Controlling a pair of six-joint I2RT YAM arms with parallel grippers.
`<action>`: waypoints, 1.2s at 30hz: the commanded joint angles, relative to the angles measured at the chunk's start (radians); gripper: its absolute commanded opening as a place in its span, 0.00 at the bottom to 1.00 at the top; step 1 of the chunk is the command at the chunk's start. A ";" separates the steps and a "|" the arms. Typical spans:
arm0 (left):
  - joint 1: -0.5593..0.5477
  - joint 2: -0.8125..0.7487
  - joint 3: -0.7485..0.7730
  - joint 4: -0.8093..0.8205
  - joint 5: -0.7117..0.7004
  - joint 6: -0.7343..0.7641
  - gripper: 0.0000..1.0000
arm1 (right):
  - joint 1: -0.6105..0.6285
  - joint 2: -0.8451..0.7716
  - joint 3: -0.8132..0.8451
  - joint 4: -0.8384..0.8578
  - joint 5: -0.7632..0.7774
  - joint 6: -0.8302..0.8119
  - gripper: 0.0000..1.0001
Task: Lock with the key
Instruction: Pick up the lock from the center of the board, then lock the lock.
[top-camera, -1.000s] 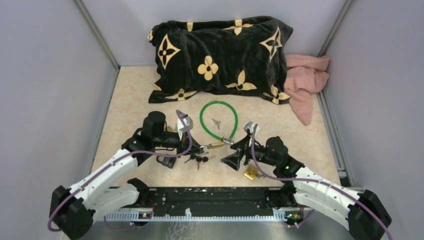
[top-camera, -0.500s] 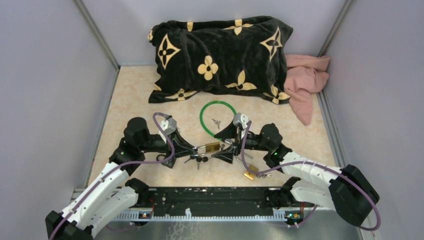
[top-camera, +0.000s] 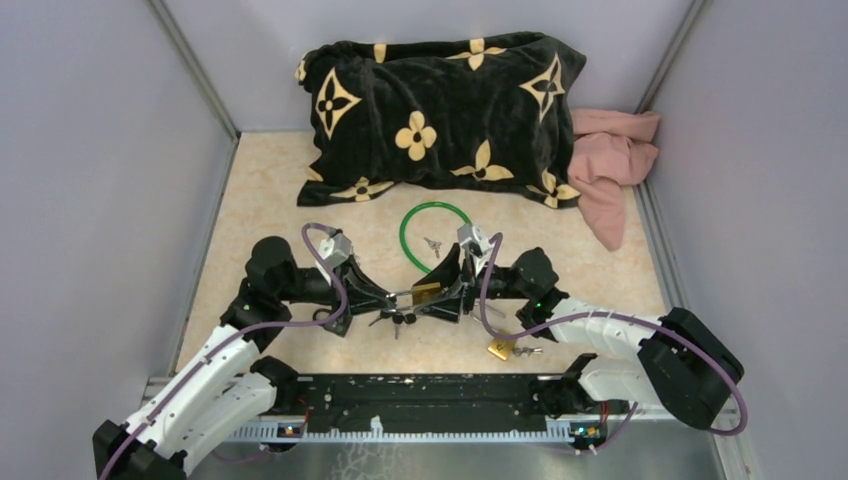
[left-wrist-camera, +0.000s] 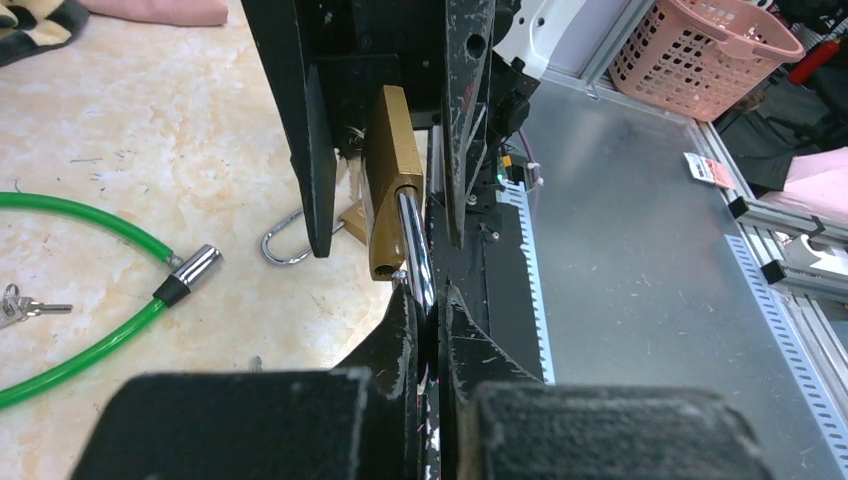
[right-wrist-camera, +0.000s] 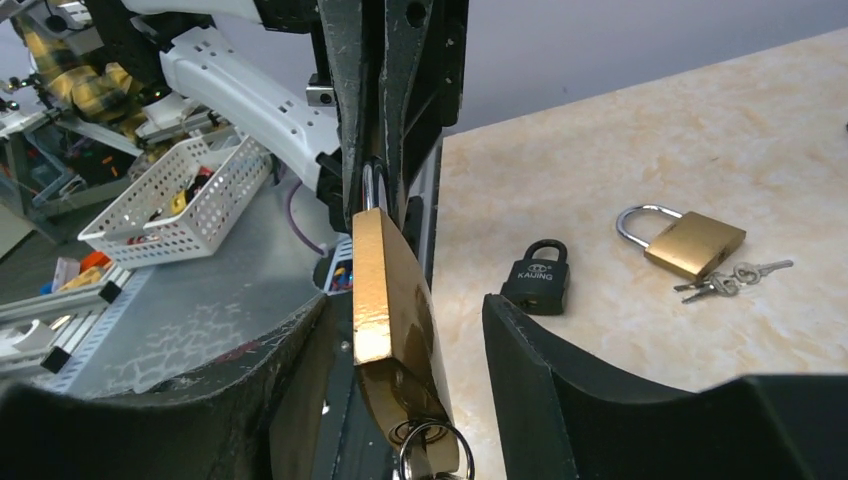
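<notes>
The shackle is sitting crooked to the open hole in the padlock's body, so I need to hold the body with my right gripper while my left gripper retakes the shackle's bend (left-wrist-camera: 425, 296).
A brass padlock (top-camera: 427, 293) hangs in the air between my two grippers. My left gripper (left-wrist-camera: 428, 300) is shut on its steel shackle (left-wrist-camera: 415, 240); the brass body (left-wrist-camera: 392, 170) points away from it. My right gripper (right-wrist-camera: 410, 320) is open, one finger (right-wrist-camera: 250, 390) close beside the padlock body (right-wrist-camera: 390, 290) and the other finger (right-wrist-camera: 560, 380) apart from it. A key with a ring (right-wrist-camera: 430, 450) sits in the keyhole at the padlock's bottom end. In the top view my left gripper (top-camera: 398, 297) and right gripper (top-camera: 445, 298) meet at the padlock.
A black padlock (right-wrist-camera: 537, 277) and a second brass padlock (right-wrist-camera: 690, 240) with keys (right-wrist-camera: 735, 278) lie on the table. A green cable lock (top-camera: 436, 240) with small keys (top-camera: 432, 244) lies behind. A black patterned pillow (top-camera: 440, 110) and pink cloth (top-camera: 610, 160) are at the back.
My left gripper lifted the padlock near the middle. My right gripper swung left and closed in, so its open fingers now straddle the padlock body.
</notes>
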 joint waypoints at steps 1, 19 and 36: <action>0.007 -0.017 0.008 0.141 0.038 -0.028 0.00 | 0.018 0.004 0.036 0.042 0.001 -0.006 0.56; 0.009 -0.030 -0.063 0.129 -0.015 -0.087 0.41 | 0.021 -0.063 0.090 -0.059 0.122 0.105 0.00; 0.070 -0.052 -0.163 0.279 -0.102 -0.298 0.46 | 0.021 -0.128 0.094 -0.013 0.149 0.138 0.00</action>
